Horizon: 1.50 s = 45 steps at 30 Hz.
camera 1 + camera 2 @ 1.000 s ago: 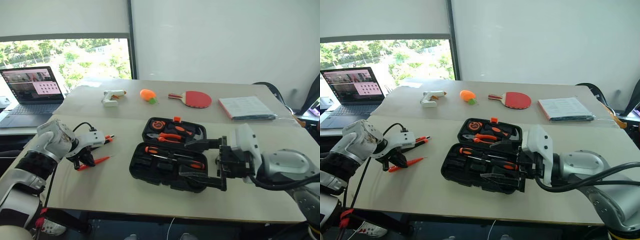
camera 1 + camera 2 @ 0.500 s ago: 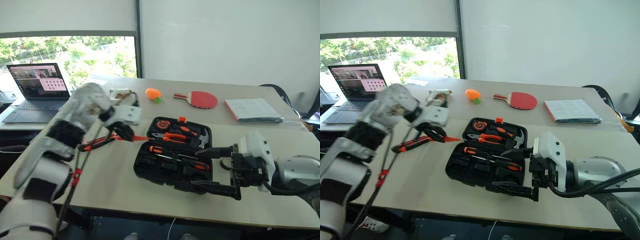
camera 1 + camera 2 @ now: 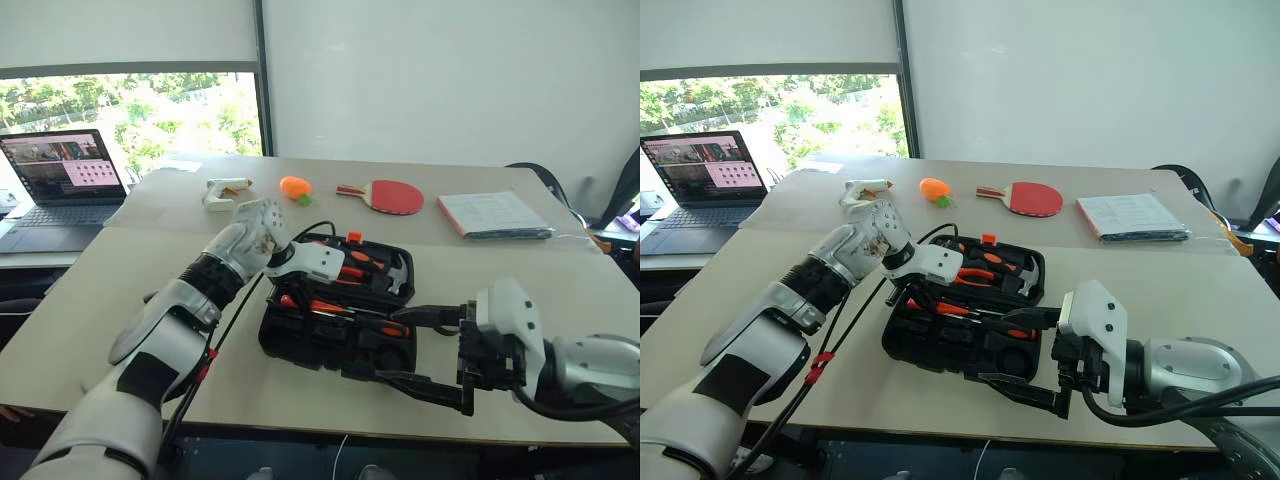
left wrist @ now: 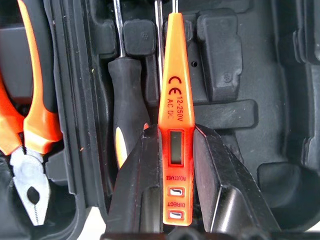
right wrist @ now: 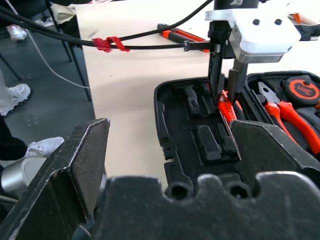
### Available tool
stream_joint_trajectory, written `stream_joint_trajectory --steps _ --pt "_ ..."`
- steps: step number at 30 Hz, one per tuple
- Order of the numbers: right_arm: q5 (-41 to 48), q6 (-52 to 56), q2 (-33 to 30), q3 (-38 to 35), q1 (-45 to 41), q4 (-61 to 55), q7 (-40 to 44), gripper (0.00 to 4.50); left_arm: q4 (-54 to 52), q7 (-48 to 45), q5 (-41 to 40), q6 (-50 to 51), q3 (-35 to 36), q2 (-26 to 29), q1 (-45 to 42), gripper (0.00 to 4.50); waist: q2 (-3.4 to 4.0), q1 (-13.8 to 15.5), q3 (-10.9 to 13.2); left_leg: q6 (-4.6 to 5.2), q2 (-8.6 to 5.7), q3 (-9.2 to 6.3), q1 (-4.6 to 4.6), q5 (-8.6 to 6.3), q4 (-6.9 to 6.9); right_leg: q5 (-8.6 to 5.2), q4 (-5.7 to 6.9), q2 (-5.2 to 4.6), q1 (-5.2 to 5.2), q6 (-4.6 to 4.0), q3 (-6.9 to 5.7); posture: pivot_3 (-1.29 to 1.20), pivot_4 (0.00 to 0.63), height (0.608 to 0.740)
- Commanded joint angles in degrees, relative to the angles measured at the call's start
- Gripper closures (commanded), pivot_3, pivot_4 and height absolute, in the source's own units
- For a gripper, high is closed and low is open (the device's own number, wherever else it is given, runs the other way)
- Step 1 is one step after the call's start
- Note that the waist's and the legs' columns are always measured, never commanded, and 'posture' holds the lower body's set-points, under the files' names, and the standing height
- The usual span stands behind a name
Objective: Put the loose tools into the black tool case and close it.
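Observation:
My left gripper is holding the orange tester screwdriver, now down in the open case. It will let go of it in the case's near half [image 3: 312, 317] [image 4: 172, 120], next to the thin silver shaft.
The black tool case [image 3: 300, 345] lies open in the middle of the table, with pliers [image 4: 35, 125] and a black-handled screwdriver [image 4: 129, 100] seated in its slots. My left gripper [image 3: 288, 285] points down into the case's near half, shut on a thin orange tester screwdriver [image 4: 176, 100]; both fingers [image 4: 140, 185] press its sides. At the case's front right corner my right gripper [image 3: 415, 350] stands wide open and holds nothing. In the right wrist view an orange-and-black loose tool [image 5: 180, 34] lies on the table beyond the case.
An open laptop [image 3: 60, 185] stands at the far left. A white glue gun [image 3: 225, 190], an orange toy [image 3: 296, 189], a red paddle [image 3: 390, 197] and a stack of papers [image 3: 495, 215] lie along the back of the table.
My left arm has swung from the table's left side to over the open case, carrying the orange tester with it. The right gripper has stayed open at the case's front right.

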Motion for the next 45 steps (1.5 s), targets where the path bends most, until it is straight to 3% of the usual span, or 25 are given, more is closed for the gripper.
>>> stream_joint_trajectory --steps 1,15,45 --pt "0.8 -1.3 0.1 -1.6 -0.1 -1.5 -1.6 0.0 -3.4 -0.2 2.0 1.8 -0.7 1.0 1.4 4.08 0.0 0.0 0.0 0.0 0.0 -0.01 0.0 0.0 0.0 0.0 0.0 0.0 0.0 0.0 0.0 0.0 0.15 0.74" --pt "0.5 -1.8 0.3 -0.4 -0.9 -0.7 -2.9 0.0 -6.1 0.1 3.8 2.1 -1.6 3.6 4.2 4.08 0.0 0.0 0.0 0.0 0.02 -0.05 0.14 0.0 0.03 0.01 0.04 0.01 0.1 -0.01 0.02 0.0 0.15 0.74" --pt "-0.2 -1.8 1.0 1.0 -1.6 0.0 -4.2 0.0 -5.9 -0.3 3.8 3.8 -1.6 3.0 6.0 4.08 0.06 -0.2 -0.1 0.01 0.06 -0.05 0.21 0.0 0.01 0.01 0.05 0.06 0.13 -0.02 0.06 0.0 0.15 0.74"
